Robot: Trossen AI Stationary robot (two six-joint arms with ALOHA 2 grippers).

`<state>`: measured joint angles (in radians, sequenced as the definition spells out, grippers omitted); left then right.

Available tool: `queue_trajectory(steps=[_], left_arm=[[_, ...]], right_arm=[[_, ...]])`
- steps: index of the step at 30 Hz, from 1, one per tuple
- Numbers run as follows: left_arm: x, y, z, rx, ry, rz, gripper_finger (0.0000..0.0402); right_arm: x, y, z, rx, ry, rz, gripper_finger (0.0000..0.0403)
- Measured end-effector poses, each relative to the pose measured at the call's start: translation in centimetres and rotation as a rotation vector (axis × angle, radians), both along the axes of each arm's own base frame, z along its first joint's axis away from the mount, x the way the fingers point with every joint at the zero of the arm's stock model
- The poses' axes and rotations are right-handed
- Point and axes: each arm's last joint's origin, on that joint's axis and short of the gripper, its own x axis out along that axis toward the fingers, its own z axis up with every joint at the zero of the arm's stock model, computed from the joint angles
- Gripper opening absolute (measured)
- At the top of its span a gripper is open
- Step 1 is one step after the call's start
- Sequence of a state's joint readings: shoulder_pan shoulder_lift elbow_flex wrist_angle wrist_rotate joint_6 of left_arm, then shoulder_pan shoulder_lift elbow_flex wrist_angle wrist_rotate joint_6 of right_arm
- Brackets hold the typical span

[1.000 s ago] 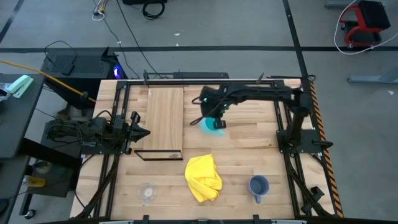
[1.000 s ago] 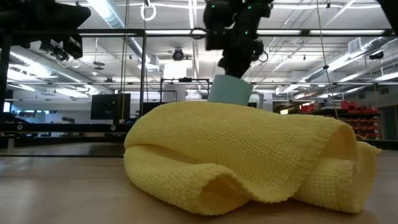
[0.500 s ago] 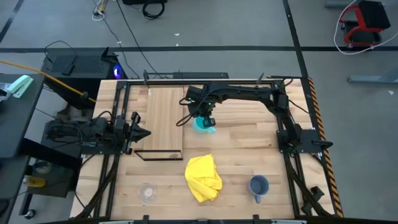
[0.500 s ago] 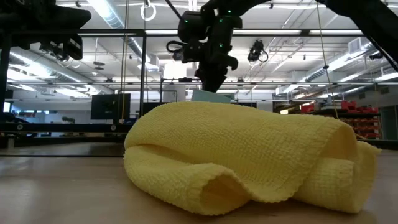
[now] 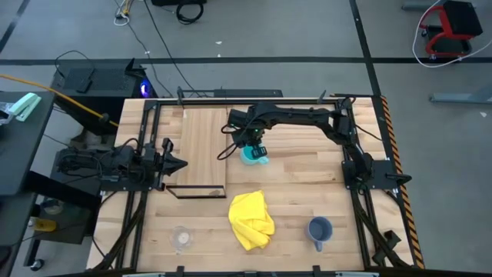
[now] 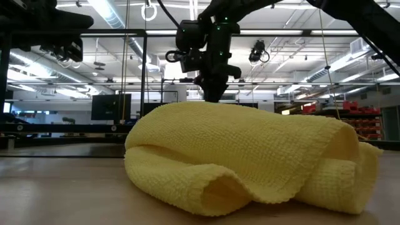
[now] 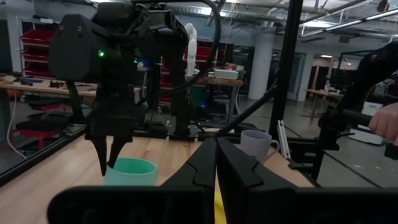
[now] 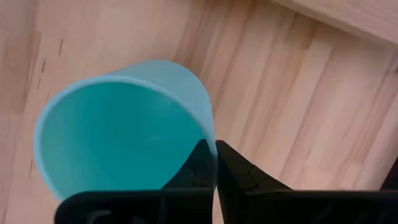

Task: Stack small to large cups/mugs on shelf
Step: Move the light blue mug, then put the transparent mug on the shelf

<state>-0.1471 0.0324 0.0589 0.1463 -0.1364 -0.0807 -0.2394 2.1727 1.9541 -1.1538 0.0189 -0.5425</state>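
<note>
The rim of the clear cup (image 5: 181, 228), on the cup's side toward the shelf, is next for my left gripper, which should move there and then close on it.
My right gripper (image 5: 250, 143) reaches over the table's middle and is shut on the bright cyan mug (image 5: 254, 155), just right of the shelf (image 5: 204, 145), a pale board with a black frame. The mug also shows in the left wrist view (image 7: 130, 172); in the low view the yellow cloth (image 6: 244, 156) hides it. The grey-blue mug (image 5: 319, 228) stands near the front right and the clear cup (image 5: 181, 238) near the front left. My left gripper (image 5: 174, 163) waits shut at the shelf's left edge. My right gripper pinches the cyan mug's wall at the rim (image 8: 210, 132), one finger (image 8: 198, 160) inside and one outside. The fingers come from above, pointing down. The mug is upright, mouth up, low over the tabletop; I cannot tell whether its bottom rests on it.
The crumpled yellow cloth (image 5: 252, 219) lies between the clear cup and the grey-blue mug near the front. Black frame rails run along the table's left and right sides. A person's hand (image 7: 387, 124) shows beyond the table.
My right gripper has carried the cyan mug toward the table's left edge, closer to the shelf, and down. In the low view the mug has sunk behind the yellow cloth.
</note>
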Motion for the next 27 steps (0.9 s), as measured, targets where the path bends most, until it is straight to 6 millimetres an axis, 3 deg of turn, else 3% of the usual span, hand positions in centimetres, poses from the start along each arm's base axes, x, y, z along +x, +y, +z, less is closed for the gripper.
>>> queue_trajectory(steps=[7,17,27], left_arm=[[0.01,0.09,-0.05,0.011,0.006,0.033,0.0018],[0.01,0.18,-0.11,0.016,0.013,0.066,0.0032],[0.01,0.31,-0.11,0.029,0.015,0.115,0.0035]], right_arm=[[0.14,-0.06,-0.31,-0.008,0.003,-0.008,0.0006],[0.51,-0.07,-0.32,-0.012,-0.031,-0.027,0.0063],[0.37,-0.18,0.26,-0.093,-0.033,-0.089,0.0069]])
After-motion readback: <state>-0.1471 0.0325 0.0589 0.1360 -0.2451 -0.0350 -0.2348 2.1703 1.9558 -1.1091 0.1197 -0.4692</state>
